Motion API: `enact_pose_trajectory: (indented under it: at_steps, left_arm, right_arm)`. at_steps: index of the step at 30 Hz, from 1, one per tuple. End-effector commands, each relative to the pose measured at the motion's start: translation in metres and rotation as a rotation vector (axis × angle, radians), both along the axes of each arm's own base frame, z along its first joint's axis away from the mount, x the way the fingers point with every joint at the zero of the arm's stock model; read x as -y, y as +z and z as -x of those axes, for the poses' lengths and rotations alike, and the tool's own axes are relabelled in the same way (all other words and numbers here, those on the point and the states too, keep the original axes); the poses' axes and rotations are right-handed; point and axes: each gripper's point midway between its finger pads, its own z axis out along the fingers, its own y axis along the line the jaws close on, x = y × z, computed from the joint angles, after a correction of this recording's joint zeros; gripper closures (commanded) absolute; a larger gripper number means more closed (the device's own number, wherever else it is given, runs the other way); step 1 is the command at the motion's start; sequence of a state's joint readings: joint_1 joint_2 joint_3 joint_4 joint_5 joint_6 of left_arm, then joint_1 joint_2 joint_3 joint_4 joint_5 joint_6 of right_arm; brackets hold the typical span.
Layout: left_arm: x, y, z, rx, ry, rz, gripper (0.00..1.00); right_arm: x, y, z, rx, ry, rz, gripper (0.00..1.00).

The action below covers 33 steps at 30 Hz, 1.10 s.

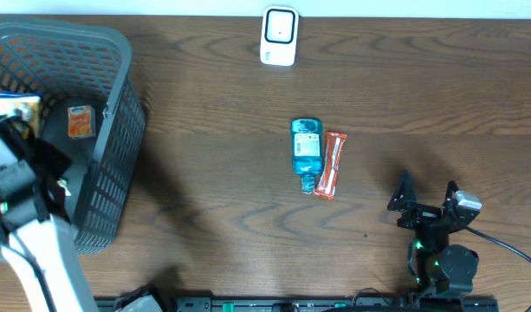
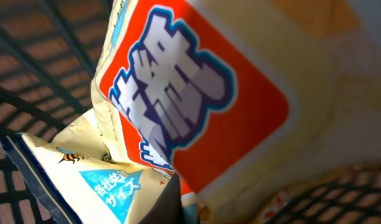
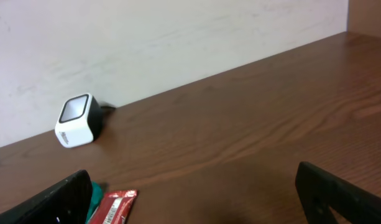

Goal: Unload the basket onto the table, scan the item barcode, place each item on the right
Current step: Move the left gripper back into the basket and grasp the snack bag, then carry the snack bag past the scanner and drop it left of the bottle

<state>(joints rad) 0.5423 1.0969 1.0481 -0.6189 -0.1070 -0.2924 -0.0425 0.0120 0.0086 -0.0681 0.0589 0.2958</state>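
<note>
I should have my left gripper let go of the yellow snack packet on the table (image 1: 254, 150) beside the blue bottle, on the side where the basket is.
My left gripper (image 1: 18, 130) is down inside the grey basket (image 1: 118, 147), shut on a yellow snack packet (image 1: 12, 108). The left wrist view is filled by that packet's orange label (image 2: 196, 93). One dark finger (image 2: 168, 202) is pressed against its lower edge, and the same packet's other end (image 2: 84, 174) lies beneath. The white scanner (image 1: 279, 36) stands at the table's far edge and also shows in the right wrist view (image 3: 78, 121). My right gripper (image 1: 425, 201) rests open near the front right, holding nothing.
A blue bottle (image 1: 307, 152) and a red bar (image 1: 332, 165) lie side by side mid-table; the red bar (image 3: 112, 208) lies a short way beyond my right gripper's left finger. An orange pack (image 1: 80, 121) lies in the basket. A wall rises behind the scanner.
</note>
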Motion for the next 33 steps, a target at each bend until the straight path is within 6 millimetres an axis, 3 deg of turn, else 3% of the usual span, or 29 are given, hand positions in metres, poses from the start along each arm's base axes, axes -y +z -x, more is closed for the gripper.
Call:
enact_pose_trajectory:
  at_steps: [1, 7, 11, 16, 20, 24, 33]
  left_arm:
    - [0.002, 0.031, 0.006, 0.118, 0.045, -0.02, 0.93]
    - [0.017, 0.059, 0.007, 0.231, -0.013, -0.031, 0.93]
    - [0.034, 0.093, -0.004, 0.379, -0.118, -0.046, 0.93]
    - [0.086, 0.156, -0.017, 0.658, -0.383, -0.002, 0.93]
    - [0.141, 0.184, -0.02, 0.796, -0.648, 0.163, 0.92]
    - [0.19, 0.176, -0.023, 0.769, -0.876, 0.305, 0.93]
    - [0.294, 0.119, -0.034, 0.567, -1.223, 0.495, 0.93]
  right_arm:
    - [-0.001, -0.001, 0.0, 0.001, 0.005, -0.003, 0.01]
    - [-0.001, -0.001, 0.0, 0.001, 0.005, -0.003, 0.01]
    - [-0.001, -0.001, 0.0, 0.001, 0.004, -0.003, 0.01]
    - [-0.001, -0.001, 0.0, 0.001, 0.005, -0.003, 0.01]
    - [-0.001, -0.001, 0.0, 0.001, 0.005, -0.003, 0.01]
    - [-0.001, -0.001, 0.0, 0.001, 0.005, -0.003, 0.01]
    - [-0.001, -0.001, 0.0, 0.001, 0.005, -0.003, 0.01]
